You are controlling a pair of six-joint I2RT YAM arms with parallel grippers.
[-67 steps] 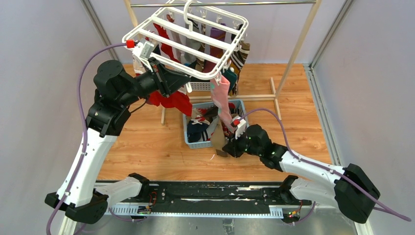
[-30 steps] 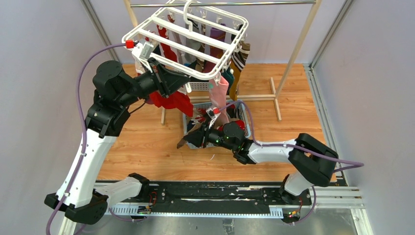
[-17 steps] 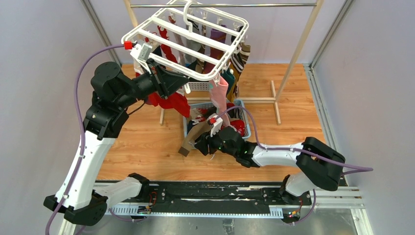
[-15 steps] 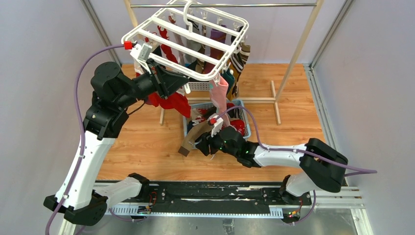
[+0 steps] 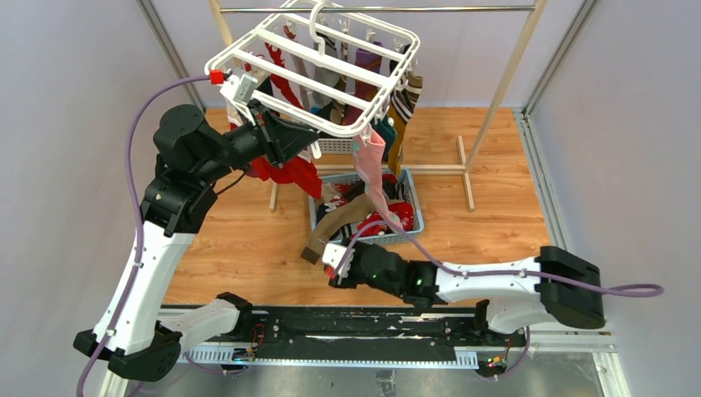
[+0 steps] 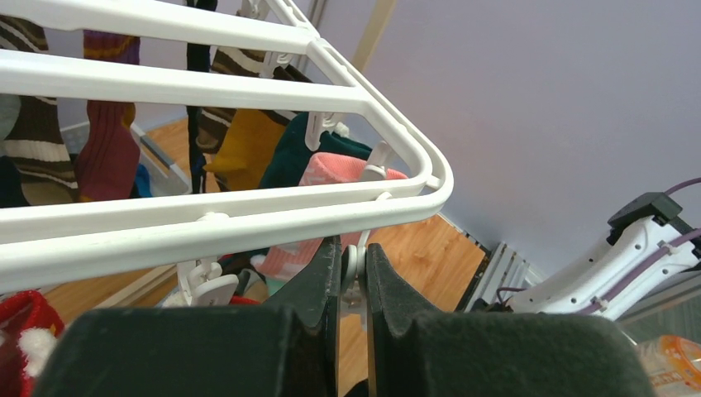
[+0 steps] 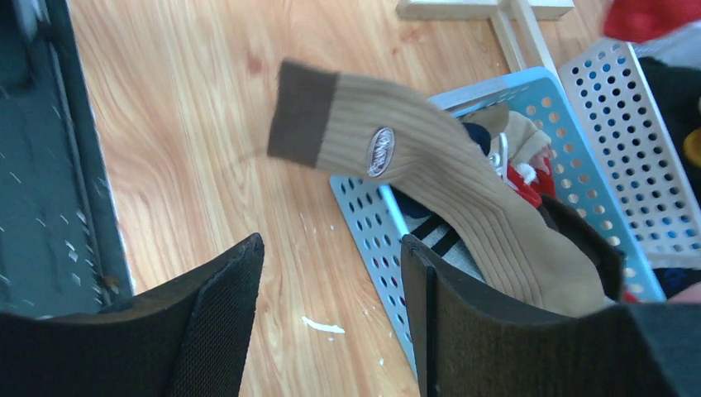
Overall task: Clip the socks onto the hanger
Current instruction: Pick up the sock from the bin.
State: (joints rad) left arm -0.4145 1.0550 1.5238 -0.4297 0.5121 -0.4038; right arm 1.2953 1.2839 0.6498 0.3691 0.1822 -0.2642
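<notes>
The tan sock lies loose over the edge of the blue basket, so the robot's right gripper should pinch one side of its brown cuff (image 5: 312, 255) before lifting it to the clip.
The white hanger (image 5: 361, 131) hangs tilted from the rail, with several socks clipped under it. My left gripper (image 5: 314, 139) is up at its near rail (image 6: 248, 215), shut on a small white clip (image 6: 353, 263) that dangles below the rail. A pink sock (image 5: 372, 165) hangs just beyond that clip (image 6: 331, 169). A tan sock (image 5: 339, 222) with a brown cuff lies draped over the blue basket's near left edge (image 7: 438, 190). My right gripper (image 5: 333, 266) is low over the floor in front of the basket. It stands open (image 7: 331, 244) with nothing between its fingers.
The blue mesh basket (image 5: 411, 217) holds more socks, red, navy and white. A red sock (image 5: 289, 169) hangs under the hanger's left side. The wood-and-metal rail stand (image 5: 504, 74) straddles the basket. A white perforated basket (image 7: 636, 149) sits behind it.
My right gripper has opened, let go of the tan sock and drawn back toward the near edge. The sock now lies over the basket's edge. The left arm has not moved.
</notes>
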